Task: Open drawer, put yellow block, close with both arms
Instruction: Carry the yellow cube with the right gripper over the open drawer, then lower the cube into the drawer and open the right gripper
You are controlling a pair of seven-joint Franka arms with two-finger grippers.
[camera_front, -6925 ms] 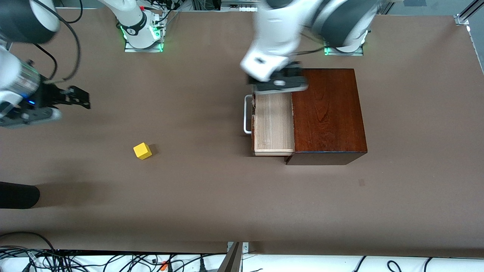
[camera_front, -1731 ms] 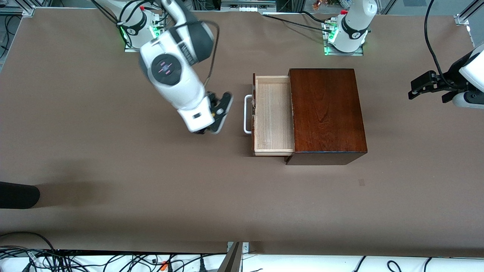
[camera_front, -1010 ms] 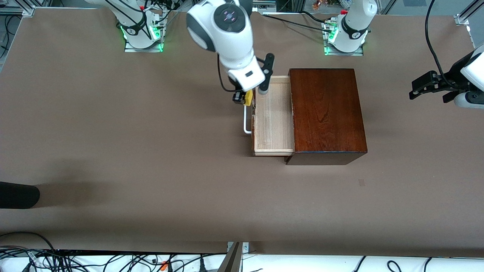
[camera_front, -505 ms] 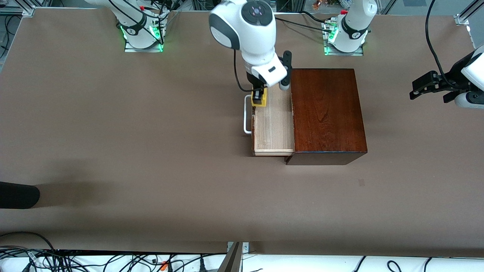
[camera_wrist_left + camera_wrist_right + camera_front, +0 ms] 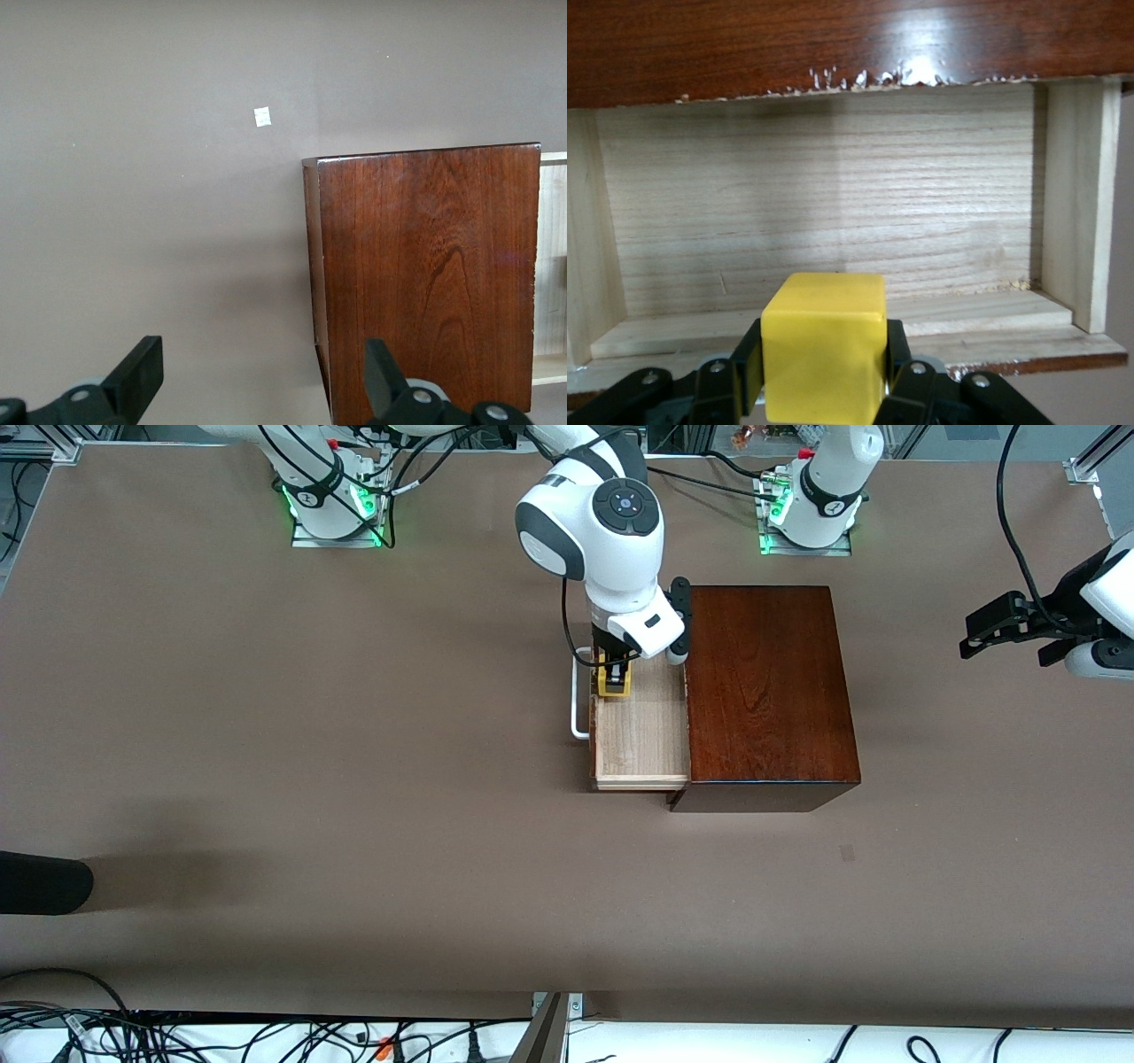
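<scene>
I should let go of the yellow block, now held over the pale tray, with my right gripper on the pale tray's bottom just behind the handled drawer front (image 5: 619, 685) (image 5: 796, 299).
The drawer (image 5: 642, 731) stands pulled out of the dark mahogany box (image 5: 766, 691), its white handle (image 5: 578, 708) toward the right arm's end of the table. My right gripper (image 5: 614, 677) is shut on the yellow block (image 5: 613, 683) and holds it over the drawer's pale tray, near the drawer front. In the right wrist view the block (image 5: 824, 345) sits between the black fingers, with the tray floor (image 5: 833, 212) beneath. My left gripper (image 5: 1005, 624) is open and empty, waiting over the table at the left arm's end; its wrist view shows the box (image 5: 430, 274).
A dark object (image 5: 44, 881) lies at the table's edge toward the right arm's end. Cables (image 5: 177, 1036) run along the edge nearest the front camera. A small pale mark (image 5: 848, 854) is on the brown table top, nearer the front camera than the box.
My right gripper picked up the yellow block from the table, carried it toward the box and now holds it lower over the open drawer. The left arm withdrew to its end and stays still.
</scene>
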